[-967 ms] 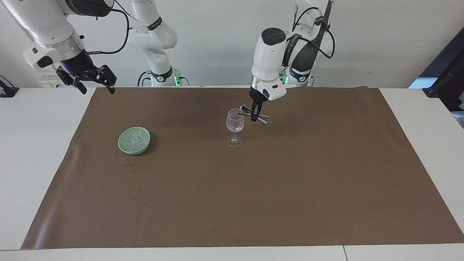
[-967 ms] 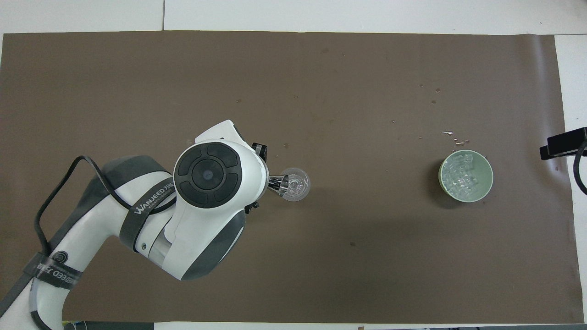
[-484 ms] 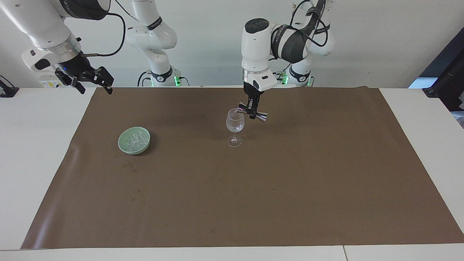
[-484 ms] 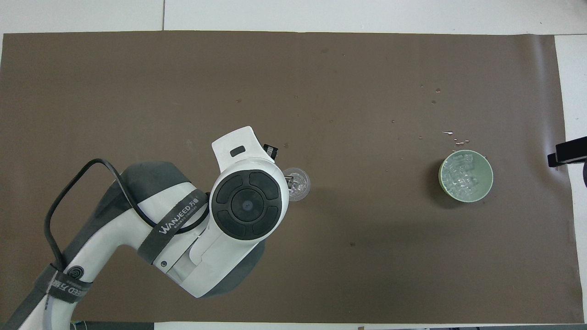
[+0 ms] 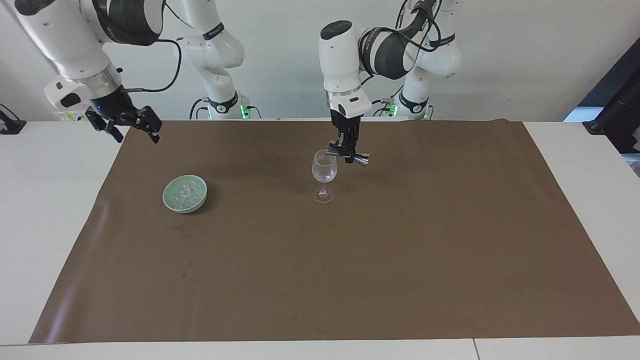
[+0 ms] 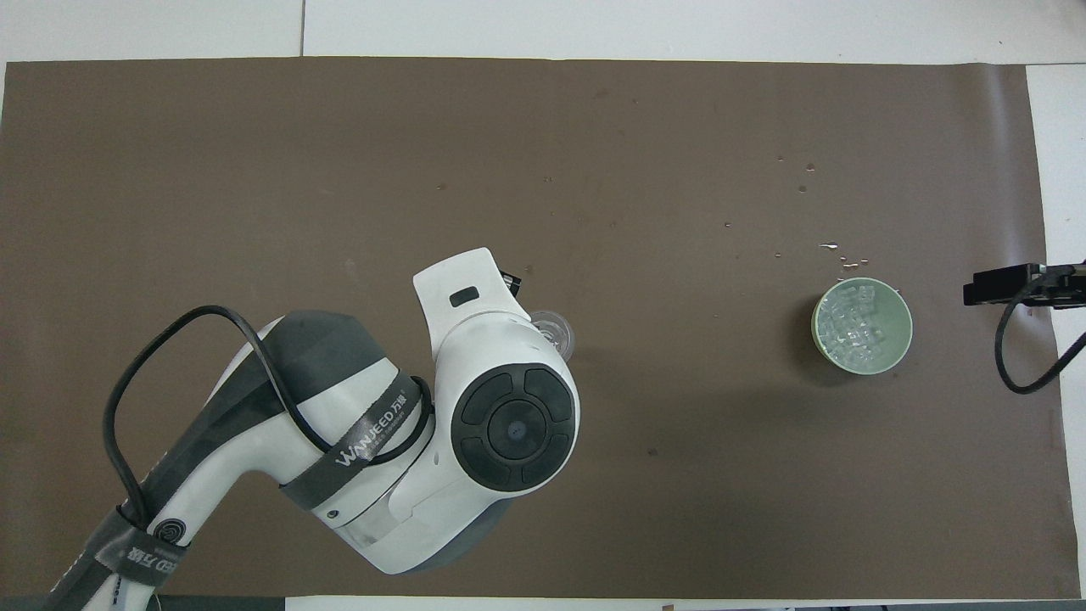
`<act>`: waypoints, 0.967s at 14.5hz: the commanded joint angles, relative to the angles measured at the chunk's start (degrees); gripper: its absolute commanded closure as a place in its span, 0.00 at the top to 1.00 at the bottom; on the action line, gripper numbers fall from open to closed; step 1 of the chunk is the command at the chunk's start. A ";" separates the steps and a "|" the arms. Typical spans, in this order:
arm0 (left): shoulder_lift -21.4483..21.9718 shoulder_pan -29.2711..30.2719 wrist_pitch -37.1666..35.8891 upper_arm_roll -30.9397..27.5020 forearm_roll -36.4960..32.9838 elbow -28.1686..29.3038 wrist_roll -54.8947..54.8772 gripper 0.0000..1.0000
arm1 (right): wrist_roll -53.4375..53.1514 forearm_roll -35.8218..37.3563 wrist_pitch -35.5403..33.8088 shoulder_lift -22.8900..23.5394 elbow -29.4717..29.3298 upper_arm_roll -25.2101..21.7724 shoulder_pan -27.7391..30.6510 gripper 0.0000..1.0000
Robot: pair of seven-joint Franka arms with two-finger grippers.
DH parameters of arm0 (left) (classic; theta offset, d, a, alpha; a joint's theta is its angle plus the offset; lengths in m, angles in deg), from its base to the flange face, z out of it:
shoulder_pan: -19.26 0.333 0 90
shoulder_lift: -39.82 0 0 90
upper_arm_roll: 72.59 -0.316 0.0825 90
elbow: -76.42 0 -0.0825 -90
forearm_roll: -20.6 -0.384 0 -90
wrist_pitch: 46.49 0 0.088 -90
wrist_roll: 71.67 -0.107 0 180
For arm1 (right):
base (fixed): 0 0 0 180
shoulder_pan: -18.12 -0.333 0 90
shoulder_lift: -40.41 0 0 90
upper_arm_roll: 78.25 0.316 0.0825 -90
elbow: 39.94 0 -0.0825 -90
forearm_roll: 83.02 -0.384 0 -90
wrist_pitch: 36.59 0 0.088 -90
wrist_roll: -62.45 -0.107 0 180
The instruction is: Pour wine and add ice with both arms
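Observation:
My right gripper is to reach into the pale green bowl next and close on small clear ice cubes at the middle of the heap [image 6: 855, 327].
My left gripper [image 5: 348, 151] is shut on a silver double-cone jigger [image 5: 358, 159]. It holds the jigger tipped on its side, one mouth at the rim of the clear stemmed wine glass [image 5: 324, 172]. In the overhead view the left arm covers most of the glass [image 6: 560, 327]. The ice [image 5: 186, 192] is a heap of small clear cubes in a pale green bowl [image 5: 185, 208] toward the right arm's end; the ice [image 6: 857, 327] and the bowl [image 6: 908, 333] also show in the overhead view. My right gripper [image 5: 131, 126] is open and empty, raised over the mat's edge at that end [image 6: 1010, 284].
A brown mat [image 5: 350, 275] covers most of the white table. Small drops of water [image 6: 840, 250] lie on the mat just farther from the robots than the bowl.
The left arm's wrist has swung more upright and risen, with the jigger staying at the glass rim. The right gripper has dropped a little and shifted slightly toward the mat.

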State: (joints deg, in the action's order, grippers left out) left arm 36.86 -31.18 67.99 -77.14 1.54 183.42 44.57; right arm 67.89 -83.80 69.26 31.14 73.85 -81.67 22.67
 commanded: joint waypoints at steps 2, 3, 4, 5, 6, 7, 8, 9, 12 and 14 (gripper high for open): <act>-0.46 -0.89 -1.54 -0.47 -1.85 -1.35 1.98 0.00 | 5.19 -2.63 8.31 1.60 7.23 -0.01 0.20 0.88; -0.46 -0.89 -1.80 -0.38 -1.77 -1.79 2.07 0.00 | 5.89 -3.69 10.15 2.93 8.10 -0.01 0.20 0.84; -0.38 -0.72 -1.89 -0.29 -1.33 -2.14 2.07 0.00 | 6.94 -4.05 12.43 3.81 9.51 -0.01 0.11 0.79; 0.23 -0.28 -1.81 -0.38 -0.81 -2.06 1.55 0.00 | 7.04 -4.05 15.50 4.08 11.43 0.07 -0.06 0.69; 0.59 0.07 -1.54 -0.55 1.29 -2.06 1.19 0.00 | 7.21 -4.05 17.70 4.17 13.19 0.16 -0.76 0.63; 0.94 0.95 -0.93 -0.99 5.22 -2.06 0.58 0.00 | 7.56 -4.14 19.55 4.43 14.60 0.08 -1.20 0.58; 0.94 2.78 -0.06 -0.99 8.92 -2.06 -0.47 0.00 | 8.26 -4.05 22.18 5.48 15.40 0.07 -1.21 0.52; 0.94 4.72 0.91 -0.91 12.35 -1.88 -2.66 0.00 | 8.01 -4.14 24.64 6.27 16.02 0.07 -1.64 0.51; 0.77 11.48 1.62 -0.99 25.70 -1.53 -13.97 0.00 | 8.35 -4.14 27.03 7.77 17.16 0.07 -2.70 0.51; 0.77 16.39 0.75 -0.99 33.00 -1.27 -22.93 0.00 | 8.79 -4.14 30.89 8.91 18.22 0.07 -2.53 0.51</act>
State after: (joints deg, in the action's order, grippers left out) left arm 37.12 -19.13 68.78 -78.44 28.29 181.54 28.99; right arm 74.25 -86.82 96.85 39.46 90.65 -81.58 19.77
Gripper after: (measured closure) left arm 0.784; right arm 0.485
